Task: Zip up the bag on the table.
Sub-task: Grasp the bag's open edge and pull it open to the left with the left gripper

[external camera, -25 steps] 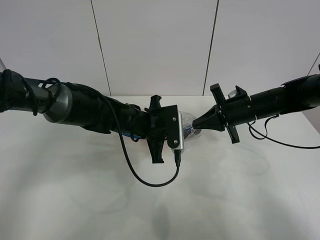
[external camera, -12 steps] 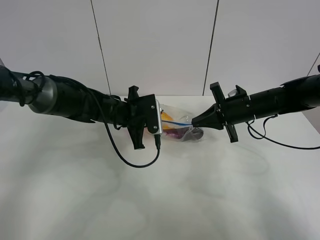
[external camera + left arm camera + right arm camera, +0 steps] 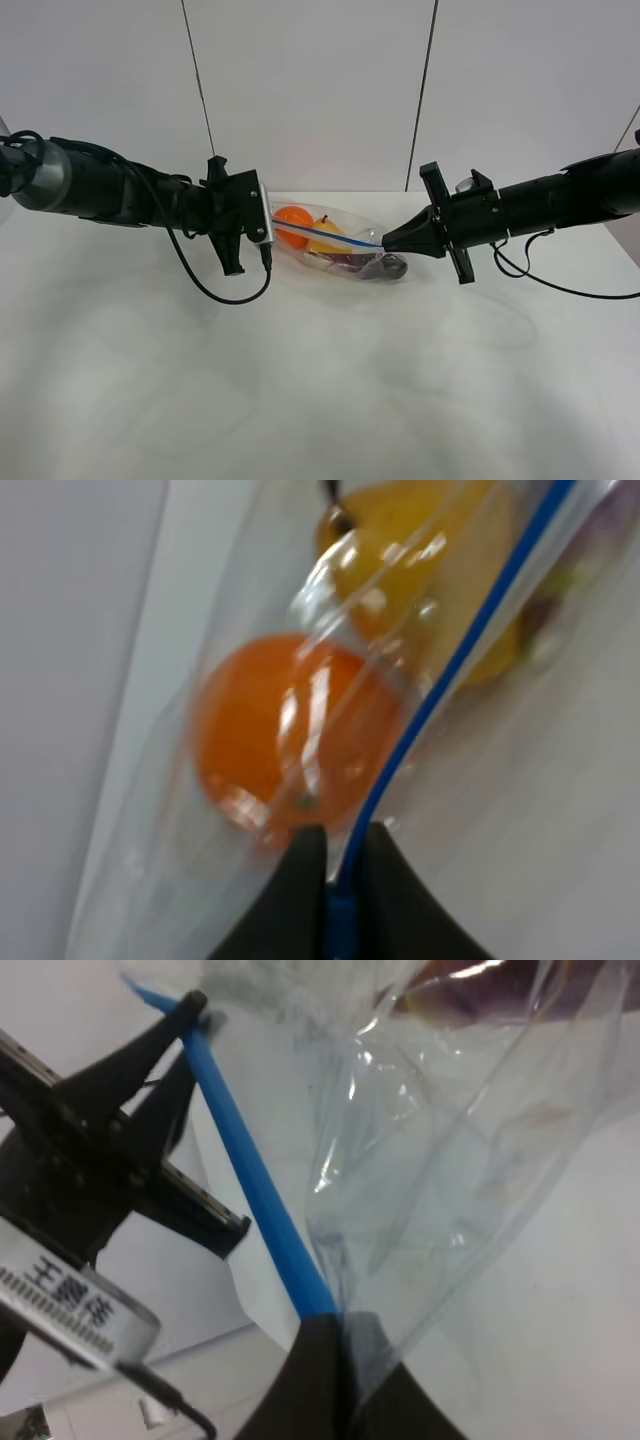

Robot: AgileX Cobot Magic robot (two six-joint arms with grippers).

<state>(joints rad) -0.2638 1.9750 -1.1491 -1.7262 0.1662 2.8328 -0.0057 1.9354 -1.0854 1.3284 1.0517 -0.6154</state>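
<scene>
Next, my left gripper releases the blue strip's end on the white table (image 3: 210,209) near the grey wall's dark seam.
The clear bag (image 3: 335,247) lies on the white table (image 3: 320,400) between my two grippers, with its blue seal strip (image 3: 325,236) stretched taut. It holds an orange, a yellow pear (image 3: 325,235) and a dark item (image 3: 365,266). My left gripper (image 3: 274,235) is shut on the strip short of its left end; the left wrist view shows the strip (image 3: 440,685) running from its fingertips (image 3: 300,870) past the orange (image 3: 290,730). My right gripper (image 3: 386,242) is shut on the strip's right end, as the right wrist view (image 3: 255,1195) shows.
A black cable (image 3: 215,292) loops from the left wrist down onto the table. Another cable (image 3: 560,285) trails from the right arm across the table's right side. A grey panelled wall (image 3: 310,90) stands behind.
My left gripper has slid leftward along the blue strip, away from the right gripper, uncovering the bag and its fruit. The right gripper has stayed in place.
</scene>
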